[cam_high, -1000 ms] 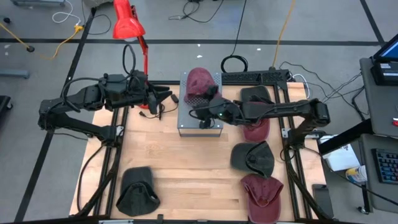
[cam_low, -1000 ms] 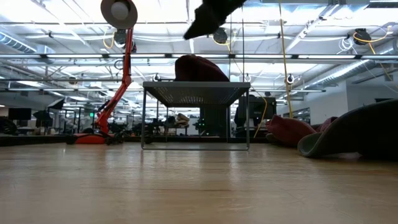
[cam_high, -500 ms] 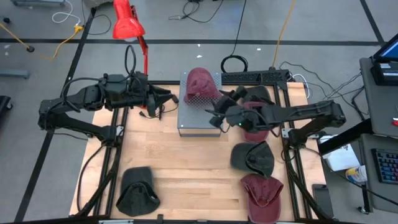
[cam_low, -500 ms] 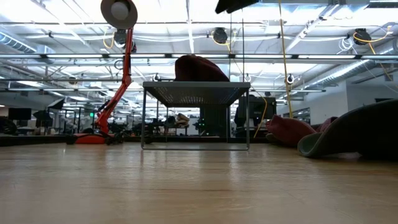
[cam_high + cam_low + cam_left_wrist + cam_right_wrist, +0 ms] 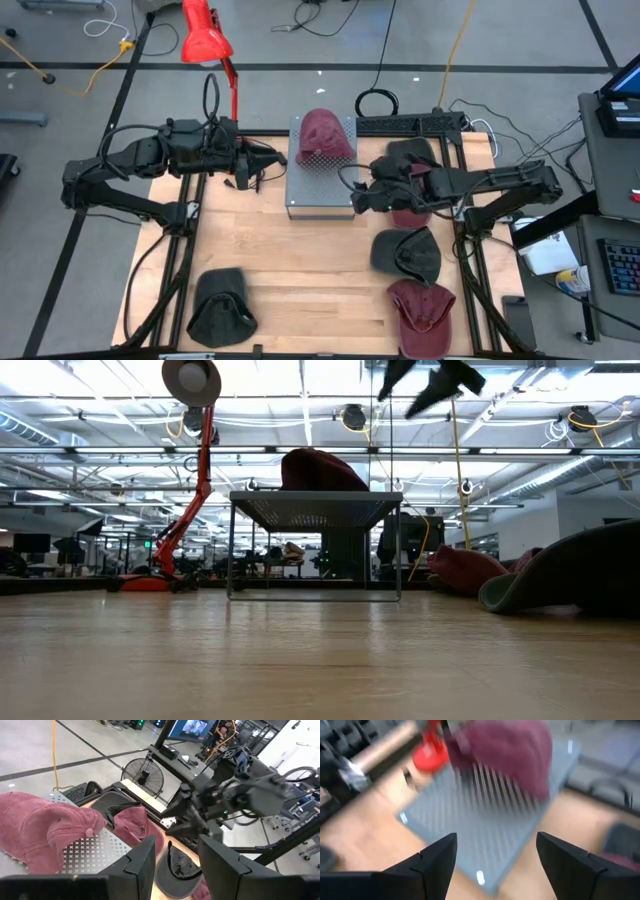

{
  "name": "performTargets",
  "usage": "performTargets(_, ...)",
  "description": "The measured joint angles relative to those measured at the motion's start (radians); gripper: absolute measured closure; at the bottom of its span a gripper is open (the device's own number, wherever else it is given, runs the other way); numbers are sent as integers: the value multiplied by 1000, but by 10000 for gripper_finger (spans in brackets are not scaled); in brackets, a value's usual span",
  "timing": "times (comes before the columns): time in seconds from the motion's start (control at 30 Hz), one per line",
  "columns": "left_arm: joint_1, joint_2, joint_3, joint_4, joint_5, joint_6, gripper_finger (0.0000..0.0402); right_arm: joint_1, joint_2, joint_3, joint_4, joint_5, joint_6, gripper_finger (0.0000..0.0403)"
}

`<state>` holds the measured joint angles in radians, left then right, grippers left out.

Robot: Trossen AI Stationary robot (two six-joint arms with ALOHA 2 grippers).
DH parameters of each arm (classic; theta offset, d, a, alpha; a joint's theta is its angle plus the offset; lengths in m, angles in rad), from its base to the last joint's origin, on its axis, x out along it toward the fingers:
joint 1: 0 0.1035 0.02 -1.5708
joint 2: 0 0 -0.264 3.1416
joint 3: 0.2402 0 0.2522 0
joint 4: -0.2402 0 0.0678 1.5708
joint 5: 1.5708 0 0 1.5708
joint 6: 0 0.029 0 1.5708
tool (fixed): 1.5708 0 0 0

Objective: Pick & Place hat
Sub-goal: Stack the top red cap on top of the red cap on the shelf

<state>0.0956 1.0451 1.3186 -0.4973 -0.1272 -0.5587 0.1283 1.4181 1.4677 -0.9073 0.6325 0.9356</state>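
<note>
Next, I will use my right gripper to grab the brim's stand-side edge [image 5: 395,217] on the maroon hat that lies between the dark hat and the dark green hat.
A maroon hat [image 5: 322,134] lies on the far part of a grey perforated stand [image 5: 318,195], crown up; it also shows in the low view [image 5: 320,470] and the left wrist view [image 5: 45,827]. My right gripper [image 5: 355,188] hangs open just off the stand's right edge, above table height [image 5: 430,378], with nothing between its fingers [image 5: 497,865]. My left gripper [image 5: 268,160] waits open to the left of the stand, pointing toward it [image 5: 177,865].
Several more hats lie along the table's right side: a dark one [image 5: 410,152], a maroon one [image 5: 412,212] under my right arm, a dark green one [image 5: 405,252] and a maroon one [image 5: 422,305]. Another dark hat [image 5: 220,305] lies near left. A red lamp [image 5: 205,40] stands behind.
My right gripper has drawn back from above the stand toward the table's right edge, rising a little and rolling about its own axis. The maroon hat stays where it was on the stand.
</note>
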Motion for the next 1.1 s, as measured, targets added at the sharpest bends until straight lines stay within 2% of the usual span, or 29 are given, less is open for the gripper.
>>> performTargets(0.07, 0, 0, 0, 0, 0, 0, 252, -12, 1, 0, -69, -57, 52, 137)
performTargets(0.23, 0, 0, 0, 0, 0, -2, 252, -29, 8, -2, -184, -84, 169, 154)
performTargets(0.43, 0, 0, 0, 0, 33, -19, 252, -53, 5, -112, -171, -93, 296, 164)
performTargets(0.57, 0, 0, 0, 0, 56, -27, 252, -62, 2, -240, -120, -170, 377, 164)
performTargets(0.8, 0, 0, 0, 0, 59, -27, 252, -59, 3, -462, 82, -269, 469, 166)
performTargets(1.1, 0, 0, 0, 0, 108, -27, 252, -59, 3, -593, 125, -294, 514, 175)
